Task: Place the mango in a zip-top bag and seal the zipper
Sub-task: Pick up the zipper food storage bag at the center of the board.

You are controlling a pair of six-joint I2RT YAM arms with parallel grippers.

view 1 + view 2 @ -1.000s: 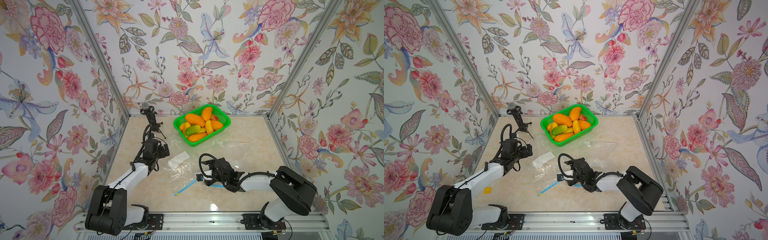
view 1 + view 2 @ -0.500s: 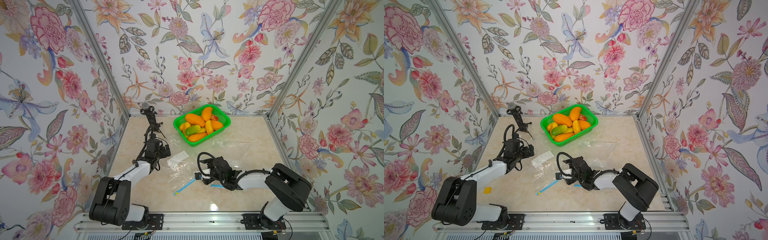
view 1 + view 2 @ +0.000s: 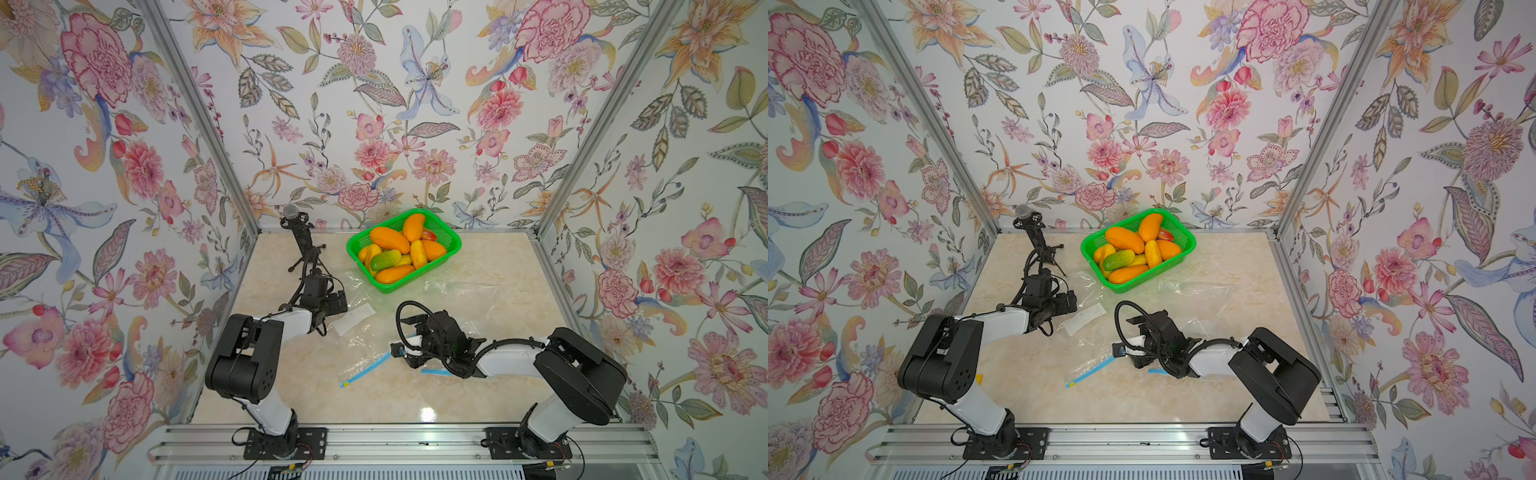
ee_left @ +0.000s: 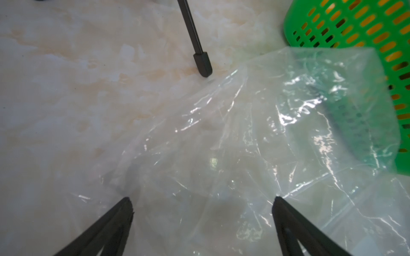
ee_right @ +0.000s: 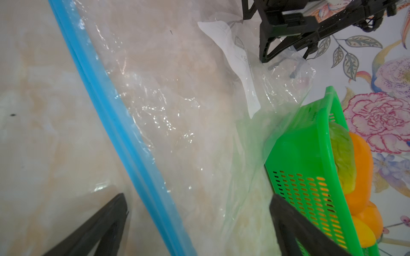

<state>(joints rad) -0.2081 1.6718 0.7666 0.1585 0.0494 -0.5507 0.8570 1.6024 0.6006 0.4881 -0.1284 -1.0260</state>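
Observation:
My left gripper should grip the clear zip-top bag's blue zipper (image 3: pixel 370 367), between its yellow end and my right gripper.
Several orange mangoes (image 3: pixel 389 240) and a green one (image 3: pixel 385 260) lie in the green basket (image 3: pixel 451 249) at the back. The clear zip-top bag (image 3: pixel 374 332) lies flat on the table, its blue zipper (image 3: pixel 365 368) toward the front. My left gripper (image 3: pixel 338 301) hovers open over the bag's far left part, its fingers (image 4: pixel 119 217) apart with only clear film (image 4: pixel 244 137) between them. My right gripper (image 3: pixel 405 343) stands open low over the zipper end. The blue zipper (image 5: pixel 115 124) runs between its fingertips and touches neither.
A black microphone on a small tripod (image 3: pixel 301 241) stands at the back left, one leg (image 4: pixel 197 44) next to the bag's edge. A white label (image 3: pixel 355 318) lies on the bag. The basket's wall (image 5: pixel 299 155) is close beside the right gripper.
My left gripper has come down and edged right over the bag. The right gripper has shifted slightly left along the zipper.

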